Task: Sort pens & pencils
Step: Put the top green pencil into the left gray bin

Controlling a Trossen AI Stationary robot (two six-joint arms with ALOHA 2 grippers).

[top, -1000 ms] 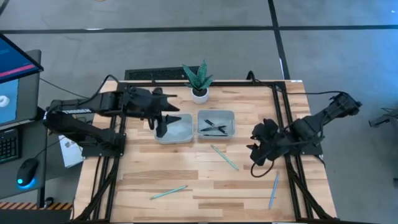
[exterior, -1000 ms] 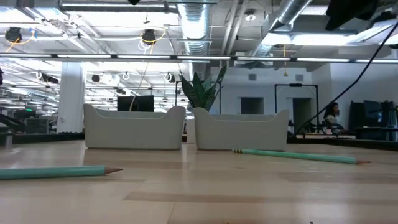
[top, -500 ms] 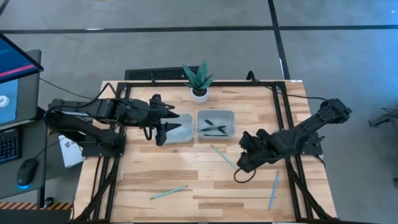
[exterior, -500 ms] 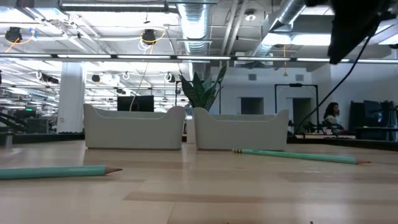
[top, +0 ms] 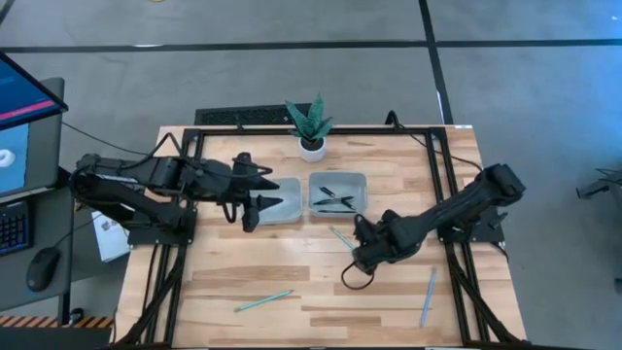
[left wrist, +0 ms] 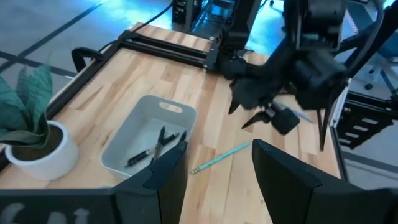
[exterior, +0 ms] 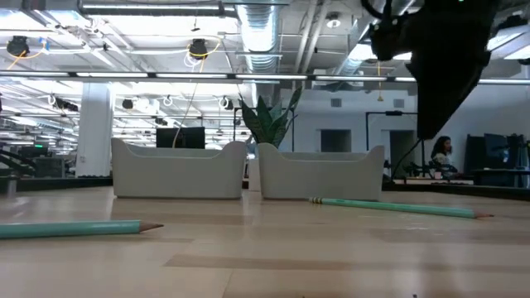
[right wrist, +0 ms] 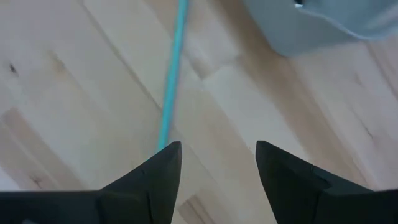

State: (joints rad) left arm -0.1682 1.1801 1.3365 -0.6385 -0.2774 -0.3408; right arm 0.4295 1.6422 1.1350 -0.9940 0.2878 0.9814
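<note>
The robot's right gripper needs to next close on the middle of the pencil's body (top: pixel 350 245) (right wrist: pixel 165 132), to take the teal pencil that lies nearest the grey trays.
Three light teal pencils lie flat on the wooden table: one in the middle (top: pixel 339 235), one near the front (top: pixel 262 301), one at the front right (top: pixel 428 296). Several dark pens (top: pixel 333 200) lie in the right grey tray (top: pixel 361 181). My right gripper (top: pixel 358 255) hangs open just above the middle pencil (right wrist: pixel 171 87), its fingers tipped steeply down, one fingertip (right wrist: pixel 163 163) over the pencil's near end. My left gripper (top: pixel 255 202) hovers open and empty over the left tray (top: pixel 284 206); its fingers (left wrist: pixel 169 174) point toward the pens' tray (left wrist: pixel 119 149).
A potted plant (top: pixel 311 126) stands behind the two trays at the far edge. A dark metal frame (top: pixel 435 156) runs along the table's sides. In the low view the right arm (exterior: pixel 443 74) hangs above the middle pencil (exterior: pixel 397 207). Bare wood lies in front of the trays.
My right gripper has come down and toward the table's left, from beside the right frame to just above the middle pencil, tipping more steeply downward. My left arm has swung a little toward the near edge, staying over the left tray.
</note>
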